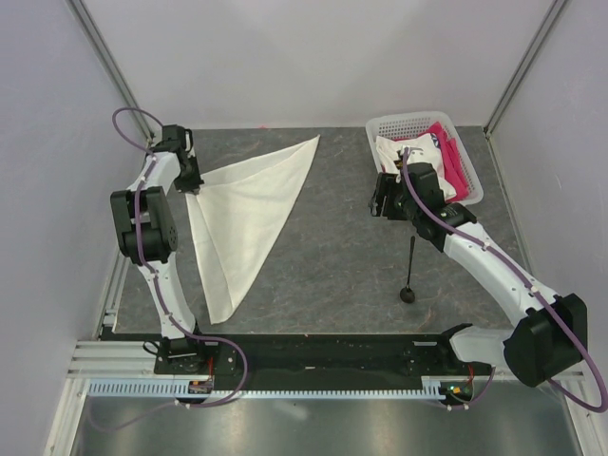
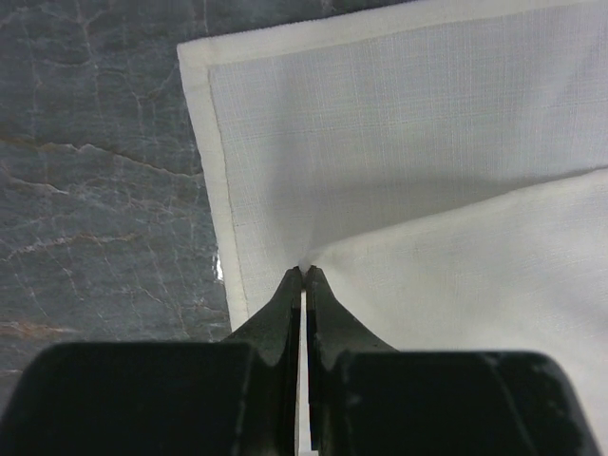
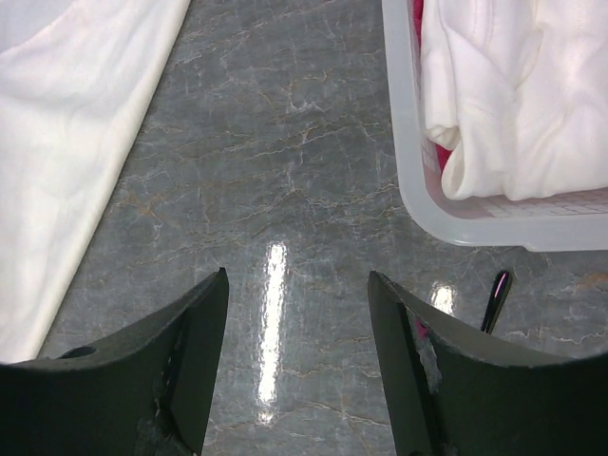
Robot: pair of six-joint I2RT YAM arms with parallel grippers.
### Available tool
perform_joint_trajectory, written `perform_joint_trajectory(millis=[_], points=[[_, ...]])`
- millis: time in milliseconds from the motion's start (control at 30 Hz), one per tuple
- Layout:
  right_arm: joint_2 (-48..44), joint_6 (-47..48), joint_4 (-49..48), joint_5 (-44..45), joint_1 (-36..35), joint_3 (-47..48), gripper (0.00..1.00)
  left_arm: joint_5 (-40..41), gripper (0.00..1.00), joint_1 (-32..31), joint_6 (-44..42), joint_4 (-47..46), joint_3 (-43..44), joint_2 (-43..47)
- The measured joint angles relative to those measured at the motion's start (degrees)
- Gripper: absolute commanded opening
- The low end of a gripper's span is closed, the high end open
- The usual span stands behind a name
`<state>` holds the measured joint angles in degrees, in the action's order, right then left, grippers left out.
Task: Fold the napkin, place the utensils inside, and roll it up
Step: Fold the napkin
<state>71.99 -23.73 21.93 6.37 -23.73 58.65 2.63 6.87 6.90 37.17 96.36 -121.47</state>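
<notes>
Next, my left gripper releases the napkin's pinched layer on the napkin's lower layer, just short of its far left corner.
The cream-white napkin [image 1: 249, 214] lies folded into a triangle on the grey table, left of centre. My left gripper [image 1: 193, 186] is at its left corner, shut on a pinch of the upper layer; in the left wrist view the napkin [image 2: 399, 142] fills the right part of the frame and the cloth puckers at the gripper tips [image 2: 305, 272]. The black spoon [image 1: 409, 269] lies on the table right of centre, bowl toward me. My right gripper [image 1: 382, 201] is open and empty above bare table, beside the basket; the spoon's handle tip [image 3: 496, 299] shows by its right finger.
A white plastic basket [image 1: 472, 180] at the back right holds a white garment [image 1: 404, 150] and a pink cloth [image 1: 450, 157]; its rim [image 3: 456, 223] is close ahead-right of my right gripper. Grey walls enclose the table on three sides.
</notes>
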Motion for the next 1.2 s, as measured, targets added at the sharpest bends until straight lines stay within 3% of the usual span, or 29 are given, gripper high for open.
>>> perform_joint_trajectory(millis=[1200], points=[[4.1,0.0,0.3,0.0,0.0,1.3,0.7,-1.7,0.02,4.5,-3.1,4.1,21.6,-9.7]])
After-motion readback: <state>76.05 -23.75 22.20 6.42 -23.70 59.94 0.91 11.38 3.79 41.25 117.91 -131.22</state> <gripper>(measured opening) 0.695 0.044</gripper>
